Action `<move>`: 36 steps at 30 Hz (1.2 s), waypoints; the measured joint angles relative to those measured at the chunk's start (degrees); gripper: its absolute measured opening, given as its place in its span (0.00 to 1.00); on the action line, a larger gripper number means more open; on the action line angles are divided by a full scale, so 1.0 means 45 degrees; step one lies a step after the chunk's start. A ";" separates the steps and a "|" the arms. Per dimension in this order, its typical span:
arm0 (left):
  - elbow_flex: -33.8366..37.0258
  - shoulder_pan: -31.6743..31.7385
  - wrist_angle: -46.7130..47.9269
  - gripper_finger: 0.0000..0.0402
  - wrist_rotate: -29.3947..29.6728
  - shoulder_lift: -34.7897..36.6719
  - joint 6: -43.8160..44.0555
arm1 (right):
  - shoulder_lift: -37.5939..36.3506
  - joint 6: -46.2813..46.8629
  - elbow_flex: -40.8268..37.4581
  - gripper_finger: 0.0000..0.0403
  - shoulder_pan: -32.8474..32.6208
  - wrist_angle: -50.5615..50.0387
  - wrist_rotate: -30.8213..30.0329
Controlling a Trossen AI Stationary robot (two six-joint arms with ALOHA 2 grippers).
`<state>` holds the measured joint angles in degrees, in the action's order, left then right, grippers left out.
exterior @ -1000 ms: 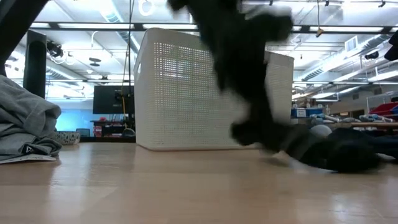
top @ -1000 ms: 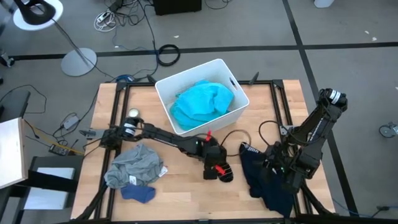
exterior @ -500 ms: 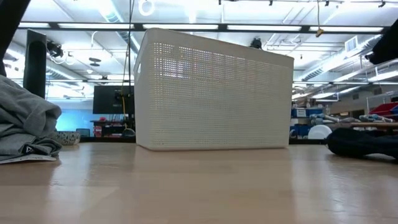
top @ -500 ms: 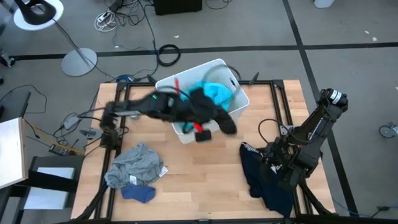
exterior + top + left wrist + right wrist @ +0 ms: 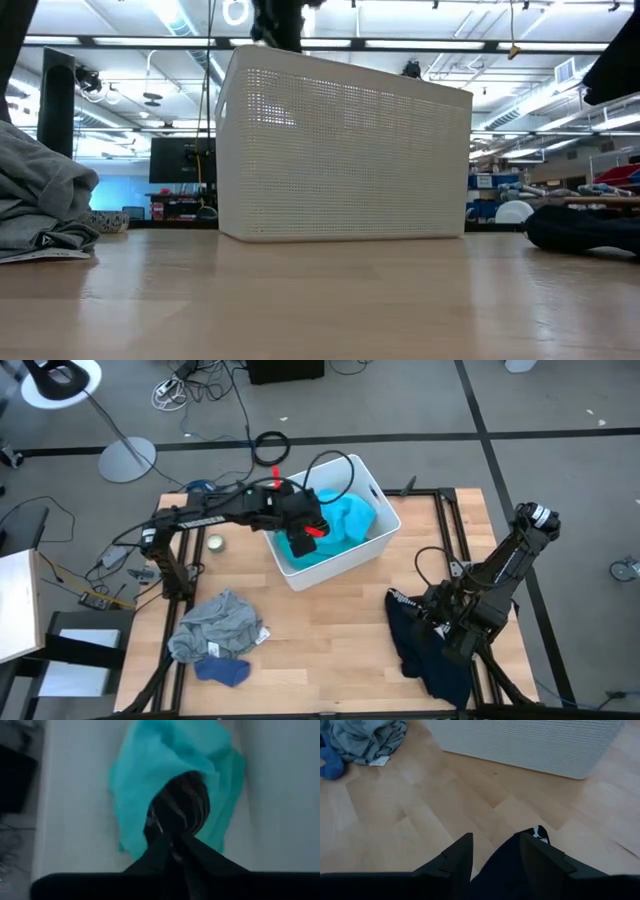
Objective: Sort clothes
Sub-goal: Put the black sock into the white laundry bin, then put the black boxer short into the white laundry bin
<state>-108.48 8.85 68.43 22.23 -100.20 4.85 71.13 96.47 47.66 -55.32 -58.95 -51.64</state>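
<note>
I am going to close my right gripper on the cloth (image 5: 411, 631) that is beside the white-lettered band of the navy garment.
The white bin (image 5: 378, 492) stands at the table's far middle with the turquoise garment (image 5: 345, 523) lying in it. My left gripper (image 5: 303, 532) is over the bin, shut on a small dark grey piece (image 5: 184, 806) that hangs above the turquoise garment (image 5: 140, 775). My right gripper (image 5: 495, 851) is open at the near right, its fingers on either side of a fold of the navy garment (image 5: 420, 652), whose white-lettered band (image 5: 538, 832) shows; whether they touch it I cannot tell. The grey garment (image 5: 215, 625) and a small blue piece (image 5: 222, 671) lie at the near left. My left gripper pinches the small dark grey piece by its upper end (image 5: 172, 832) between its two shut fingers, coming from above. The piece hangs slack below the fingers, clear of the table, above the turquoise garment in the bin.
A small round object (image 5: 214, 542) lies on the table left of the bin. In the low view the bin (image 5: 340, 150) fills the middle, with the grey garment (image 5: 40, 200) left and the navy one (image 5: 585, 228) right. Bare wood lies between the piles.
My left gripper has risen from the table's near middle with the small dark piece and swung toward the far edge, over the bin. The piece has been lifted clear of the table and now hangs above the turquoise garment.
</note>
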 joint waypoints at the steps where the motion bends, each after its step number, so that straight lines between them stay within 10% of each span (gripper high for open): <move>1: 0.0446 0.0189 -0.0216 0.16 -0.0406 0.0035 0.0080 | 0.0000 -0.0001 0.0000 0.41 0.0003 0.0003 0.0000; 8: 0.2543 0.0672 -0.0967 0.34 -0.1980 0.0190 -0.0099 | 0.0000 -0.0027 0.0000 0.41 0.0008 0.0092 0.0004; 18: 0.2752 -0.0869 -0.2521 0.37 -0.0462 0.2937 -0.0350 | 0.0000 -0.0247 0.0000 0.41 0.0008 -0.0042 0.0009; 36: 1.0973 -0.5617 -1.1954 0.37 0.0139 0.5430 0.1966 | 0.0000 -0.0243 -0.0005 0.41 0.0013 0.0184 -0.0593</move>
<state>-59.10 -16.42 14.63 22.86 -75.77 13.69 71.13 95.37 47.64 -55.27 -58.12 -54.30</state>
